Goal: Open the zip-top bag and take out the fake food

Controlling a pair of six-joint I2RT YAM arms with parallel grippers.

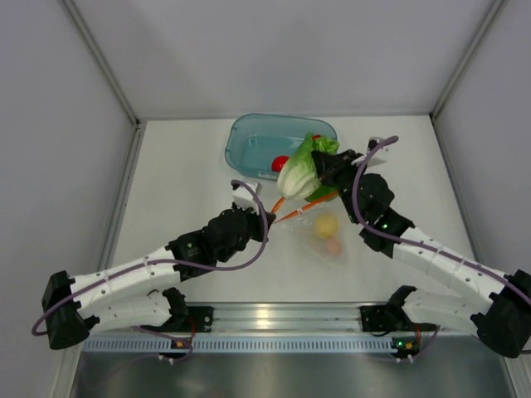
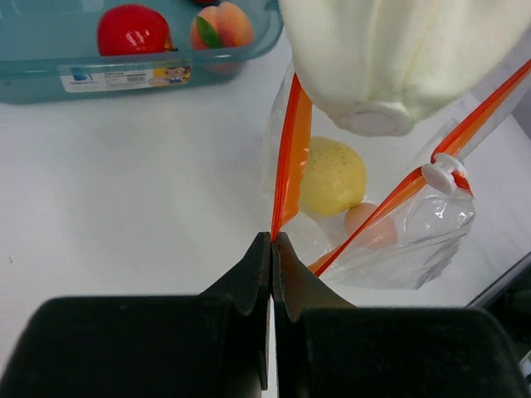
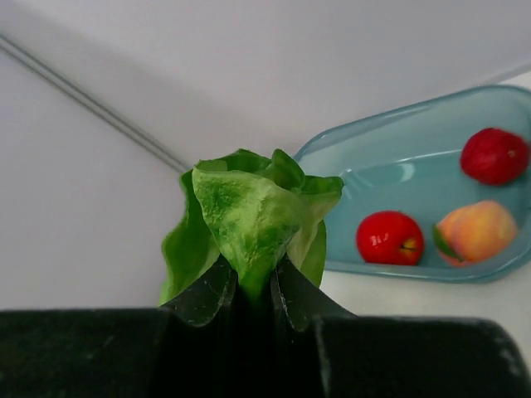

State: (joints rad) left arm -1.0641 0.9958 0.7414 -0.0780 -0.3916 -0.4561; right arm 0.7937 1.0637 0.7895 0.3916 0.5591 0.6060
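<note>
The robot's right gripper should release the lettuce in the teal bin's empty end (image 1: 259,143) (image 3: 346,184), next to the nearer red round piece.
The clear zip-top bag (image 1: 325,236) lies open mid-table, its orange-red zip strip (image 2: 292,157) spread apart. My left gripper (image 2: 273,236) is shut on the strip's near end; it also shows in the top view (image 1: 264,217). Inside the bag sit a yellow fruit (image 2: 332,177) and a small orange piece (image 2: 369,225). My right gripper (image 3: 255,278) is shut on the green leaves of the lettuce head (image 3: 249,211) and holds it lifted above the bag's mouth, next to the bin (image 1: 300,170). The lettuce's white base (image 2: 390,58) hangs over the bag.
A teal translucent bin (image 1: 249,141) stands at the back centre. It holds two red round pieces (image 3: 390,237) (image 3: 494,155) and a pink peach (image 3: 474,231). Grey walls enclose the table on three sides; a metal rail runs along the near edge.
</note>
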